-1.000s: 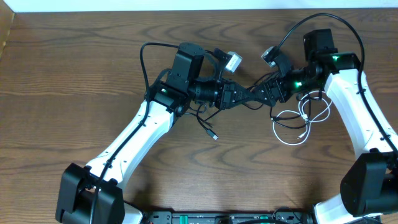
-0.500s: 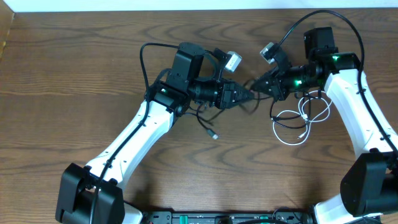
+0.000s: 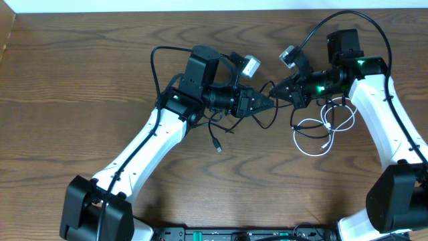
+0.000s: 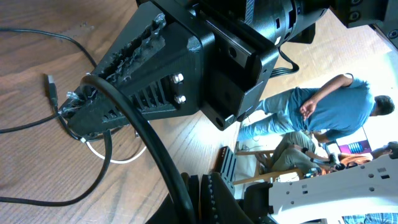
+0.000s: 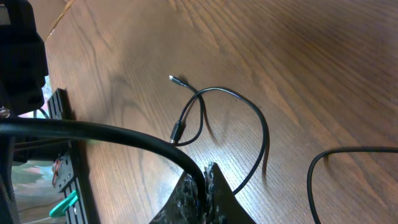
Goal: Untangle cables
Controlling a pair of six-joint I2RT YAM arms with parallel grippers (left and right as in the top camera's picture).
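Observation:
Next, I take over the black cable (image 3: 276, 104) with my right gripper, because my left gripper holds it but the tangle with the white cable lies beneath my right arm.
The black cable (image 3: 215, 139) hangs in loops between both grippers at the table's middle, and one plug lies on the wood (image 5: 173, 79). My left gripper (image 3: 266, 104) is shut on the black cable (image 4: 134, 127), which runs out from between its fingers (image 4: 200, 193). My right gripper (image 3: 279, 92) sits tip to tip with it, a small gap apart. It is shut on the black cable (image 5: 112, 132), pinched at the fingertips (image 5: 204, 180). The white cable (image 3: 324, 130) lies coiled on the table under the right arm, with a black strand looped through it.
The right gripper's black wedge (image 4: 78, 121) fills the left wrist view, with a bit of white cable (image 4: 115, 158) beneath it. Bare wooden table (image 3: 80, 80) spreads to the left and front. Thick arm wires arch over both wrists.
The right gripper went from open to shut and stayed nearly in place, close to the left gripper. The black cable's loose plug slid left on the table.

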